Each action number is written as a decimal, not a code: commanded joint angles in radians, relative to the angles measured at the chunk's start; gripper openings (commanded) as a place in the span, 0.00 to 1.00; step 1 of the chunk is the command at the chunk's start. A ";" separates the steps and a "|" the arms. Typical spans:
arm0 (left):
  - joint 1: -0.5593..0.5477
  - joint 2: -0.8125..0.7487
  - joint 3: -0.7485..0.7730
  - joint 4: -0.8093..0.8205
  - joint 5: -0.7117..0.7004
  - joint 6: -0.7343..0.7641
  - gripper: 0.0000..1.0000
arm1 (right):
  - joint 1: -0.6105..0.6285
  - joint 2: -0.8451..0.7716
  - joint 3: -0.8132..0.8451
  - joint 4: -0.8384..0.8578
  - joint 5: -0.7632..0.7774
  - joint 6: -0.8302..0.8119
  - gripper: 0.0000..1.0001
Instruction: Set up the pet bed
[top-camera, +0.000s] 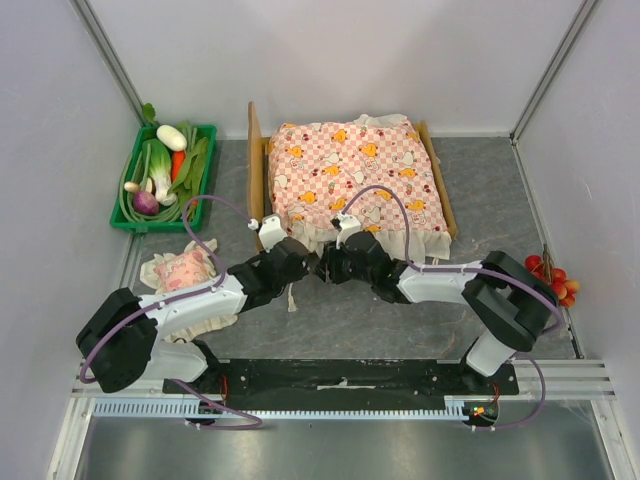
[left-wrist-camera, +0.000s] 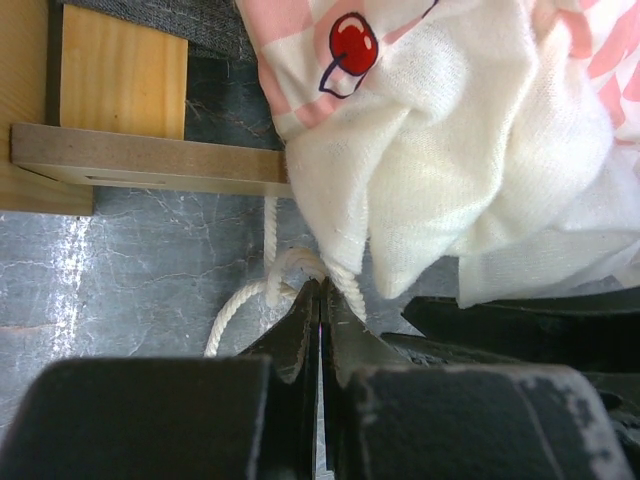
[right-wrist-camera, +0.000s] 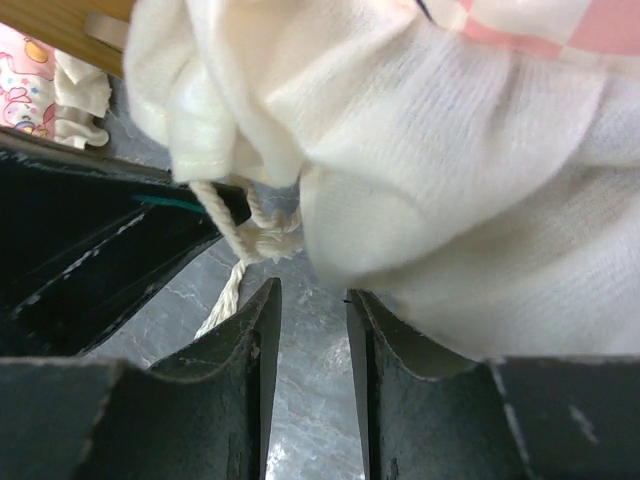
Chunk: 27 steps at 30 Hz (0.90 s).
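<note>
The knot of the cord is outside my right gripper's open fingers, so it should move and pinch the cord's loose end (right-wrist-camera: 293, 238) beside the white frill.
The pet bed (top-camera: 254, 170), a light-wood frame, stands at the back centre with a pink-checked mattress (top-camera: 350, 170) lying on it. The mattress's white frill (left-wrist-camera: 450, 150) hangs over the near wooden rail (left-wrist-camera: 150, 160). A white cord (left-wrist-camera: 240, 300) with a knot dangles from the frill. My left gripper (left-wrist-camera: 320, 285) is shut, its tips touching the knot; I cannot see whether the cord is pinched. My right gripper (right-wrist-camera: 311, 290) is open just under the frill (right-wrist-camera: 450, 150), with bare table between its fingers and the cord (right-wrist-camera: 225, 295) beside its left finger. Both grippers (top-camera: 300, 262) (top-camera: 328, 266) meet at the bed's near edge.
A small pink frilled pillow (top-camera: 185, 270) lies on the table beneath my left forearm. A green basket (top-camera: 122, 205) of vegetables stands at the back left. Red fruits (top-camera: 555, 280) lie at the right wall. White walls enclose the table on three sides.
</note>
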 joint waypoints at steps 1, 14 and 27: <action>0.008 -0.003 0.039 0.022 -0.041 -0.027 0.02 | -0.014 0.048 0.057 0.109 -0.043 0.004 0.41; 0.021 0.008 0.050 0.020 -0.018 -0.015 0.02 | -0.029 0.134 0.097 0.163 -0.153 -0.096 0.47; 0.031 0.017 0.055 0.028 0.007 -0.016 0.02 | -0.037 0.183 0.100 0.290 -0.279 -0.119 0.45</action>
